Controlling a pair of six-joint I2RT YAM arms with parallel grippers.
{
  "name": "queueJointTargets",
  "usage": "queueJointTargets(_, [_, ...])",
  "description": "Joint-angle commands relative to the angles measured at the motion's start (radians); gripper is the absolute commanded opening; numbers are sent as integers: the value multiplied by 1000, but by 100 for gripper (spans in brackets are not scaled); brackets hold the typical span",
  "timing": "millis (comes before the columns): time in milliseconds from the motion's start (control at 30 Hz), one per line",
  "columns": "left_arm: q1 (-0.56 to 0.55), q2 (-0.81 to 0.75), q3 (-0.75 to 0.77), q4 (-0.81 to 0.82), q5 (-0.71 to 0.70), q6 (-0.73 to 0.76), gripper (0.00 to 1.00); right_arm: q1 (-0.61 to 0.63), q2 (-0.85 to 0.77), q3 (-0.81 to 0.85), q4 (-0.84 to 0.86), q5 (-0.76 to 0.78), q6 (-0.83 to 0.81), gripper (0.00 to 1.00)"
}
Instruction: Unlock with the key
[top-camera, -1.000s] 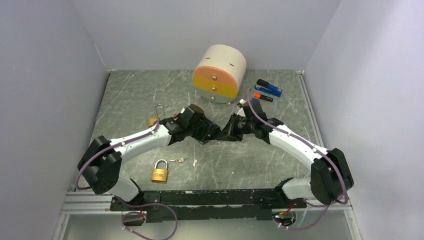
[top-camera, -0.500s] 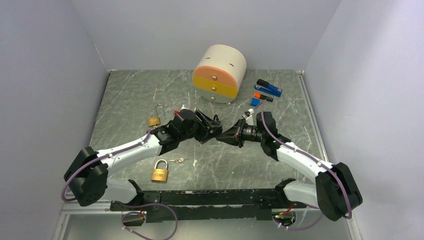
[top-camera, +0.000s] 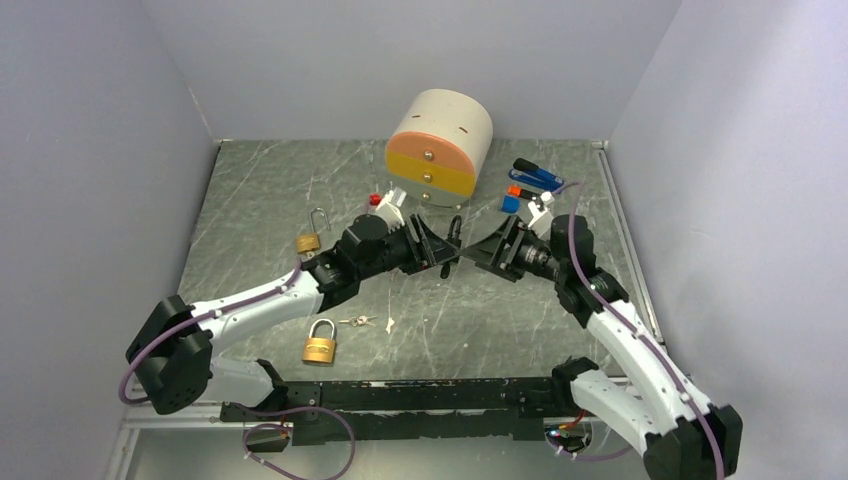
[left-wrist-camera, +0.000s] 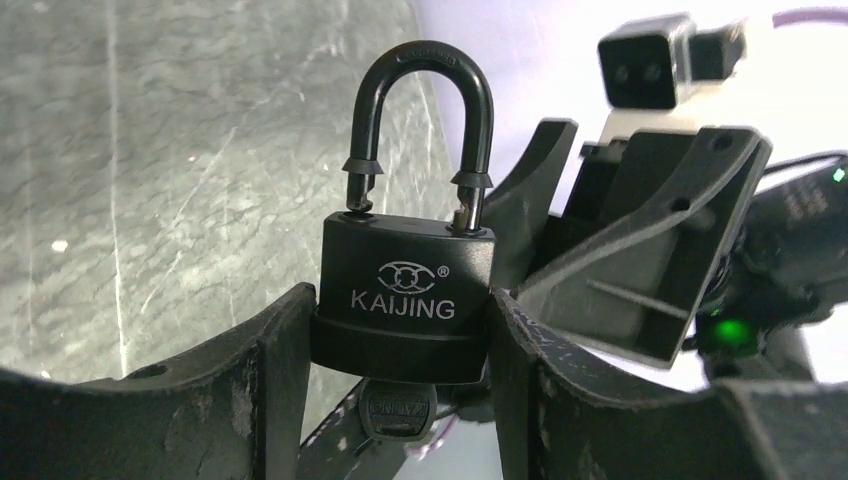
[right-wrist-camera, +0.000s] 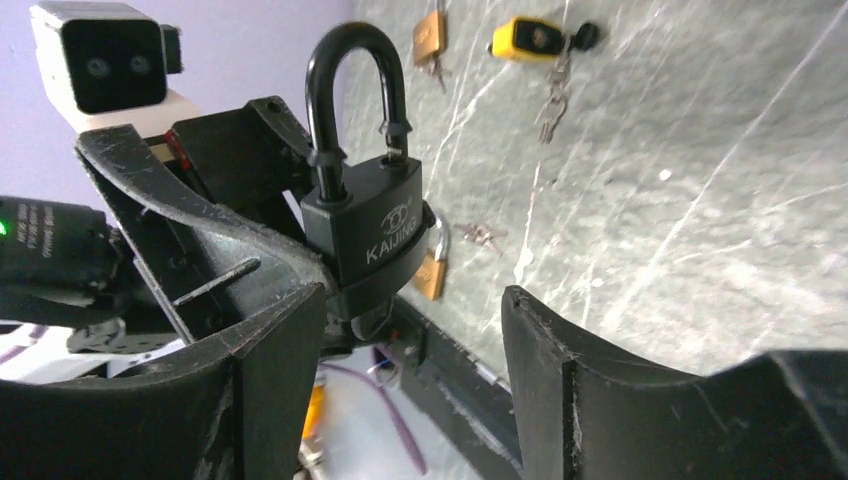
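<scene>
I should set the black padlock on the grey table (top-camera: 490, 251) before the small blue block with my left gripper.
A black padlock (left-wrist-camera: 405, 290) marked KAIJING is held upright above the table, with my left gripper (left-wrist-camera: 400, 320) shut on its body. Its shackle (left-wrist-camera: 428, 110) stands raised, and one leg is out of the body. The key (left-wrist-camera: 398, 408) sticks in the keyhole underneath, its black head showing between the fingers. In the top view the padlock (top-camera: 455, 240) hangs between the left gripper (top-camera: 440, 245) and the right gripper (top-camera: 482, 250). My right gripper (right-wrist-camera: 410, 300) is open just beside the padlock (right-wrist-camera: 370, 225), with nothing in it.
A brass padlock (top-camera: 319, 345) lies near the front with loose keys (top-camera: 357, 321) beside it. Another small padlock (top-camera: 308, 240) lies at the left. A round drawer box (top-camera: 438, 148) stands at the back, with blue and orange items (top-camera: 535, 180) to its right.
Both grippers have moved to the right, the left one with the padlock. The right gripper, shut at the key before, has opened and let go.
</scene>
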Motion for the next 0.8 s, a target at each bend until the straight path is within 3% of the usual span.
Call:
queueJointTargets(0, [7,-4,125,156,233,233,3,-12,-116,63,-81,138,-139,68])
queueJointTargets(100, [14,4,162,176,350,243,2,-20,-177,83,-91,213,-125,68])
queueJointTargets(267, [40,19,151,345,526,153,3,-23,-270,111,-50,284,-105,64])
queueJointTargets(467, [57,47,181,435,641,69,3,-23,-362,117,-28,369,-112,42])
queueJointTargets(767, [58,102,245,482,756,27,3,-22,-296,137,80,175,-136,57])
